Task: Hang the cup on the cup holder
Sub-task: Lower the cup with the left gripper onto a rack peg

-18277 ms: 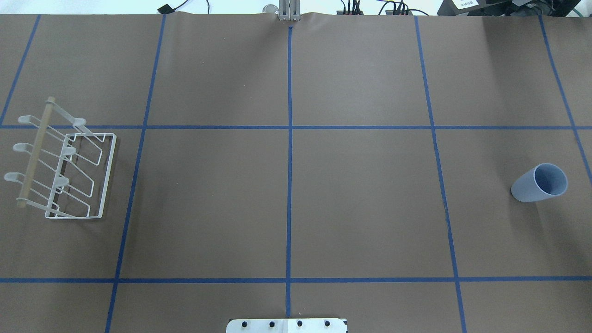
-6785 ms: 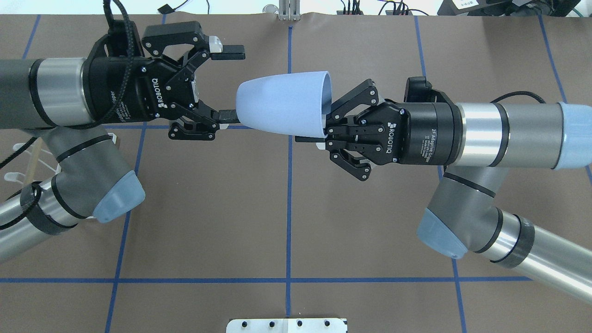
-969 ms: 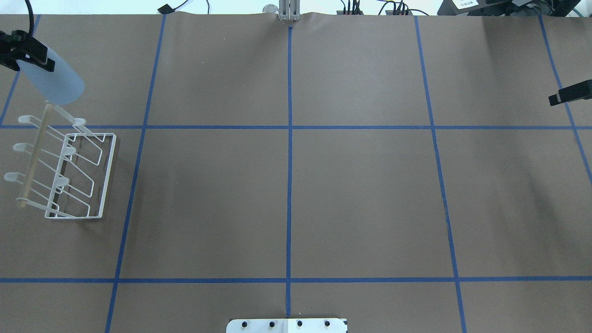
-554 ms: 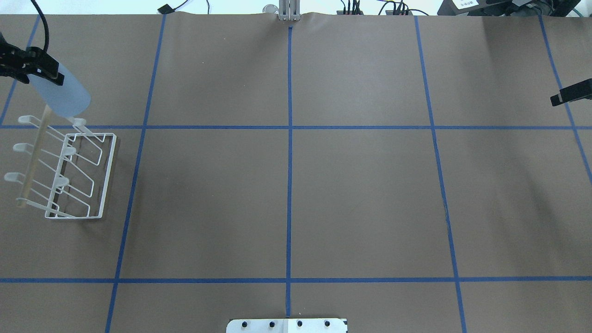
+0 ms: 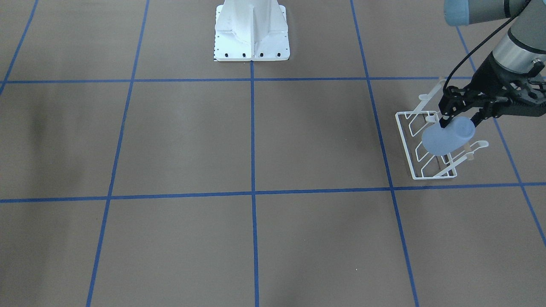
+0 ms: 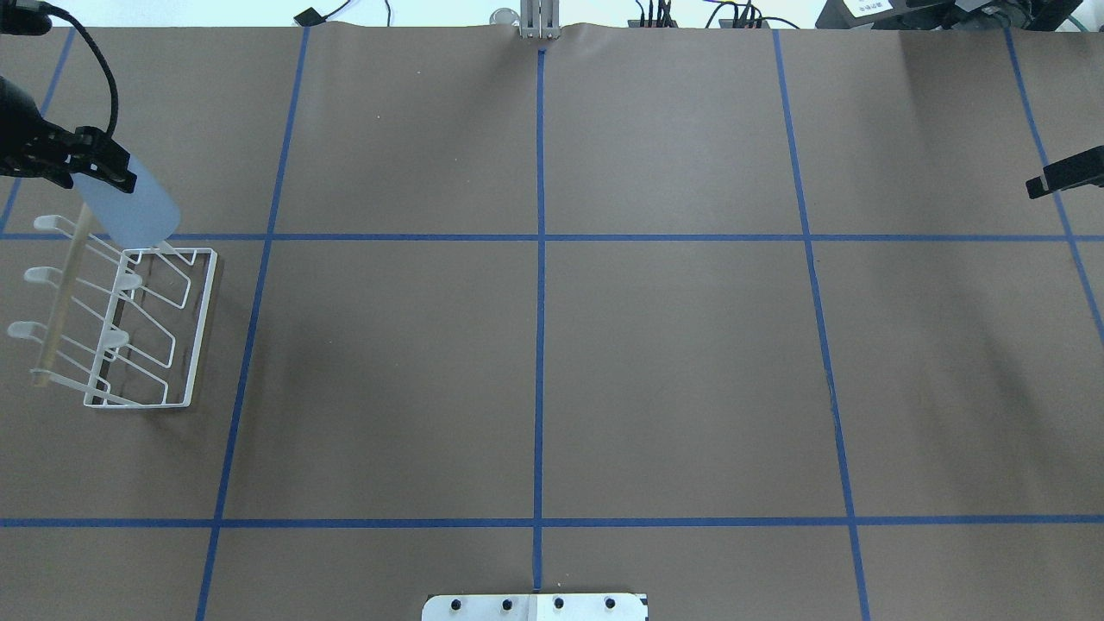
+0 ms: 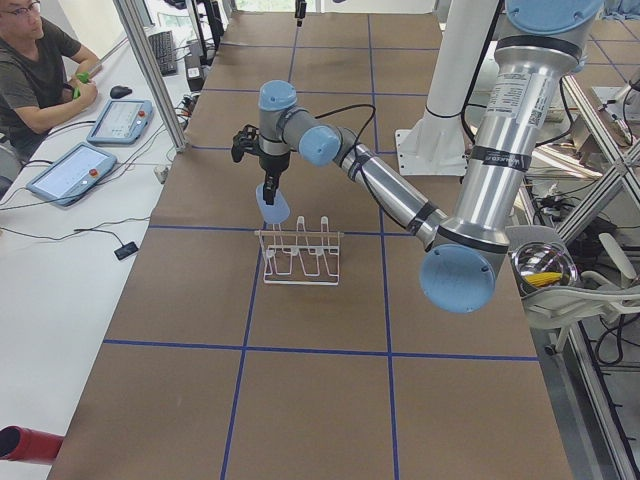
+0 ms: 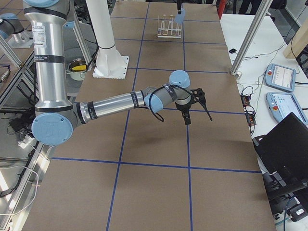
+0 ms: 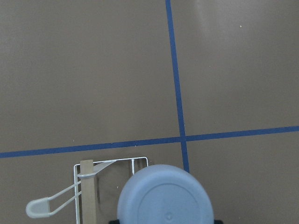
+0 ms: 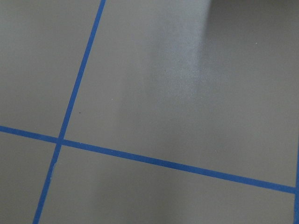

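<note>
My left gripper needs to let go of the light blue cup on the cup holder's wire side (image 5: pixel 423 149) (image 9: pixel 154 204) across from the wooden bar.
The light blue cup (image 6: pixel 129 211) hangs tilted in my left gripper (image 6: pixel 82 164), which is shut on its narrow end, wide mouth pointing down toward the rack. It hovers over the far end of the white wire cup holder (image 6: pixel 200 328), above the farthest prongs by the wooden bar (image 6: pixel 60 302). The front view shows the cup (image 5: pixel 445 137) over the rack (image 5: pixel 403 136) under the left gripper (image 5: pixel 460 120). The left wrist view shows the cup's base (image 9: pixel 166 198) and one prong (image 9: pixel 39 207). My right gripper (image 8: pixel 197 115) is open and empty, far off; one fingertip (image 6: pixel 1065 174) shows overhead.
The white robot pedestal (image 5: pixel 251 34) stands at the table's near-robot edge. Blue tape lines (image 6: pixel 539 302) grid the brown table. An operator (image 7: pixel 40 70) sits beside tablets past the far edge. A metal bowl (image 7: pixel 543 268) sits off the table.
My left gripper has carried the cup toward the robot and slightly right, from beyond the rack to over its far prongs. The right gripper has moved away to the right and is now still.
</note>
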{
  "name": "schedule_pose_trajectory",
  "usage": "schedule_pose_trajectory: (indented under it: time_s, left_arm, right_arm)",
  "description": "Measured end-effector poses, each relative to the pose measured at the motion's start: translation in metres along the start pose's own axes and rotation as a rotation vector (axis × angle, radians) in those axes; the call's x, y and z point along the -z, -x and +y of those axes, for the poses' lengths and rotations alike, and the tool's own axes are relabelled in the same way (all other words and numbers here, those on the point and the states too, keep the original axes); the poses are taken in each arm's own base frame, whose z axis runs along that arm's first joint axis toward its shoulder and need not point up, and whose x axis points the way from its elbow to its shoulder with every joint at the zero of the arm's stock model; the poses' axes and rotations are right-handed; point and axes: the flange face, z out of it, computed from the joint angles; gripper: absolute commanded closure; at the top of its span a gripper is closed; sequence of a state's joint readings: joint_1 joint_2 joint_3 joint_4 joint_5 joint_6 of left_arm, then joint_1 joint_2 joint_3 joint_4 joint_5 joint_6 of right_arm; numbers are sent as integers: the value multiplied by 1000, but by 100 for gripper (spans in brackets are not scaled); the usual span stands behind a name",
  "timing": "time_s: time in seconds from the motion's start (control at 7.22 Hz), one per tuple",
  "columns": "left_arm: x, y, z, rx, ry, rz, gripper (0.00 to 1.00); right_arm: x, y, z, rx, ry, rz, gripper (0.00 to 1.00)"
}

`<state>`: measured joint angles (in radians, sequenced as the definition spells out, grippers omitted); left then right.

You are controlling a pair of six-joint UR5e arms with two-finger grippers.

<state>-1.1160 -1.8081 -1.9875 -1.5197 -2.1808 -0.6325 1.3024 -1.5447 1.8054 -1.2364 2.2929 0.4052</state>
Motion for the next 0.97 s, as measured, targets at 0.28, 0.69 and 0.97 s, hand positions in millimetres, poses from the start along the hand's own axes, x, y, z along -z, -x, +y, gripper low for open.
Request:
schedule_pose_trajectory:
  time_s: [0.28,0.69,0.97]
  left_arm:
    - [-11,-3,1,-8,8,-18,100]
    - [-27,-9,5,-25,19,-43,100]
    - [-38,-6,5,-19,38,-51,100]
  right_arm:
    - [0,1,0,-2,1,-4,0]
    - [0,0,0,-2,2,-6,0]
    - [-1,1,0,-2,3,-6,0]
